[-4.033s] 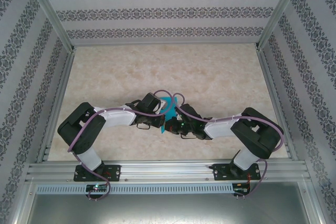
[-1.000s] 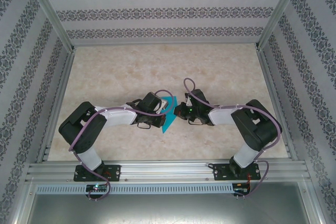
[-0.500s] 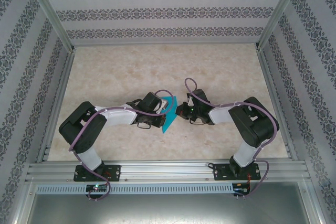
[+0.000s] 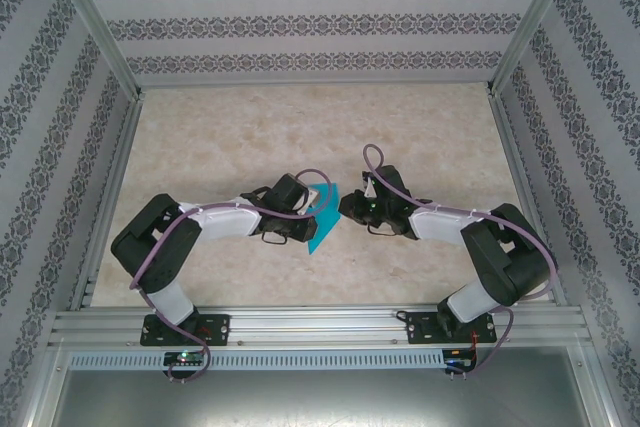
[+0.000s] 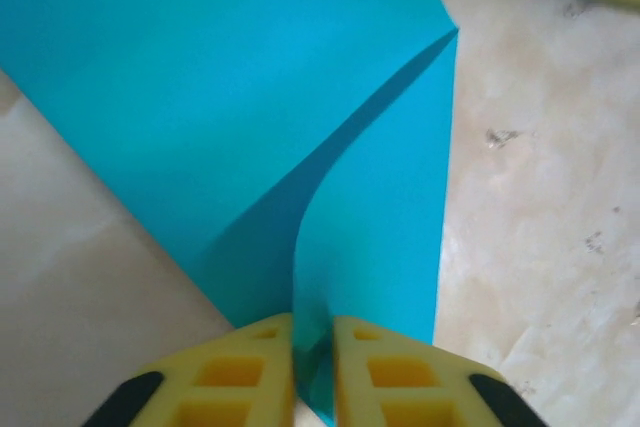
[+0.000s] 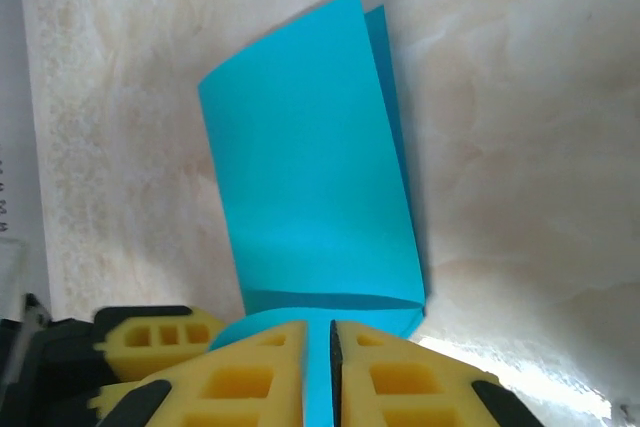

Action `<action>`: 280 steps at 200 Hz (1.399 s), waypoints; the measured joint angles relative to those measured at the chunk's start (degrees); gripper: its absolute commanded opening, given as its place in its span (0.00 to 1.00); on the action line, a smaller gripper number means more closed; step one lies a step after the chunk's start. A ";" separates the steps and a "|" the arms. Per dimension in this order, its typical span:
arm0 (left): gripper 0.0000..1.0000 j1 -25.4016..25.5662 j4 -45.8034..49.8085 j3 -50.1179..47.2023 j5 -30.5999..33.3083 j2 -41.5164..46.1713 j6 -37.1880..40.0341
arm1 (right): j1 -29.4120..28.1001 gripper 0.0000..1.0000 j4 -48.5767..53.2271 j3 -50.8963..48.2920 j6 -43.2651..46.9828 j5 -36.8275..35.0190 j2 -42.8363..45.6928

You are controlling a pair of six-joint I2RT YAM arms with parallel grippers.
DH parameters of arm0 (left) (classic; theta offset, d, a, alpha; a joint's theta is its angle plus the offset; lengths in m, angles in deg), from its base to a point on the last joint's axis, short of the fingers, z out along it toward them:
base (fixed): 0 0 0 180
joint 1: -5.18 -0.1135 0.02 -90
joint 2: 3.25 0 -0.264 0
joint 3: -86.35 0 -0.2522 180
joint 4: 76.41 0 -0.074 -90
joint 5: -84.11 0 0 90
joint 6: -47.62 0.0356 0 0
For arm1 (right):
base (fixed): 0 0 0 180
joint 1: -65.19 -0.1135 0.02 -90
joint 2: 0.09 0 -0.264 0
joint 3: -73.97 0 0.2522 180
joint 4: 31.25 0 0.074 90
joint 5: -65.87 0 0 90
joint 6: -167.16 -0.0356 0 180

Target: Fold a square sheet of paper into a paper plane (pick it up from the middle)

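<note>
The paper's raised flap bows open above my left gripper's fingers; my right gripper needs to hold the fold down as my left gripper takes the paper's near point (image 4: pixel 311 249).
The square sheet of paper (image 4: pixel 322 217) is teal and folded into a narrow shape with a point toward the near edge. It lies mid-table between both grippers. My left gripper (image 4: pixel 306 215) comes in from the left. In the left wrist view its yellow pads (image 5: pixel 250 372) stand a narrow slit apart, with a raised flap of the paper (image 5: pixel 250 97) in the slit. My right gripper (image 4: pixel 344 209) meets the paper from the right, and its jaws (image 6: pixel 318 347) hold a slim gap filled by teal paper (image 6: pixel 310 187). A finished paper plane is out of view.
The marbled tabletop (image 4: pixel 320 127) stretches open behind the arms. An aluminium rail (image 4: pixel 320 327) runs along the near edge, and patterned walls with metal posts close in the sides and back. The left gripper's yellow finger (image 6: pixel 150 342) shows beside the right one.
The right arm's elbow has swung out to the right and its gripper has edged slightly right. The left arm and the paper have stayed put.
</note>
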 measured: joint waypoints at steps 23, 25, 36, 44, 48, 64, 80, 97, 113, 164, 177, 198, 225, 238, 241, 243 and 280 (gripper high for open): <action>0.29 0.02 1.11 1.05 1.03 2.38 -0.11 | 0.00 0.16 -0.02 -0.72 -0.02 0.17 -0.09; 0.29 0.02 1.22 1.11 1.16 2.58 -0.09 | 0.00 0.16 -0.02 -0.74 -0.02 0.20 -0.13; 0.31 0.09 1.79 1.51 1.92 3.98 -0.15 | 0.00 0.18 -0.07 -0.87 -0.04 0.22 -0.24; 0.32 0.15 2.08 1.57 2.58 5.05 -0.15 | -0.02 0.19 -0.13 -1.01 -0.20 0.22 -0.28; 0.33 0.22 2.25 1.57 2.99 5.62 -0.20 | -0.02 0.19 -0.15 -1.09 -0.22 0.22 -0.31; 0.34 0.26 2.97 1.57 4.52 7.67 -0.57 | -0.02 0.21 -0.57 -1.29 -0.33 0.46 -0.81; 0.32 0.26 3.82 1.57 5.81 9.35 -0.96 | -0.04 0.23 -1.42 -1.31 -0.70 1.11 -1.79; 0.28 0.26 4.37 1.57 5.97 10.64 -1.18 | -0.04 0.27 -2.69 -1.31 -0.87 1.97 -3.02; 0.25 0.31 4.44 1.57 4.79 11.34 -1.42 | -0.04 0.27 -3.58 -1.29 -0.90 2.82 -4.02; 0.20 1.11 3.91 1.81 -1.42 9.92 -1.53 | -1.18 0.28 -6.51 -0.90 -0.87 5.16 -7.19; 0.19 1.22 3.76 2.10 -1.79 8.02 -1.77 | -1.73 0.28 -6.69 -0.48 -0.85 5.60 -7.32; 0.19 1.33 3.69 2.19 -1.51 5.42 -2.51 | -2.32 0.28 -7.54 0.13 -0.81 6.23 -7.39; 0.17 1.44 3.45 2.19 0.17 3.85 -2.95 | -2.32 0.29 -8.07 0.35 -0.61 6.47 -7.39; 0.16 1.46 3.34 2.19 1.36 3.23 -3.10 | -2.32 0.29 -8.13 0.39 -0.52 6.62 -7.41; 0.15 1.46 3.34 2.19 1.64 3.08 -3.17 | -2.32 0.29 -8.15 0.44 -0.42 6.73 -7.48; 0.15 1.46 3.34 2.19 1.79 3.02 -3.17 | -2.32 0.29 -8.15 0.46 -0.39 6.80 -7.50; 0.13 1.46 3.32 2.16 5.55 1.36 -4.31 | -2.43 0.30 -8.00 2.14 1.38 7.96 -9.01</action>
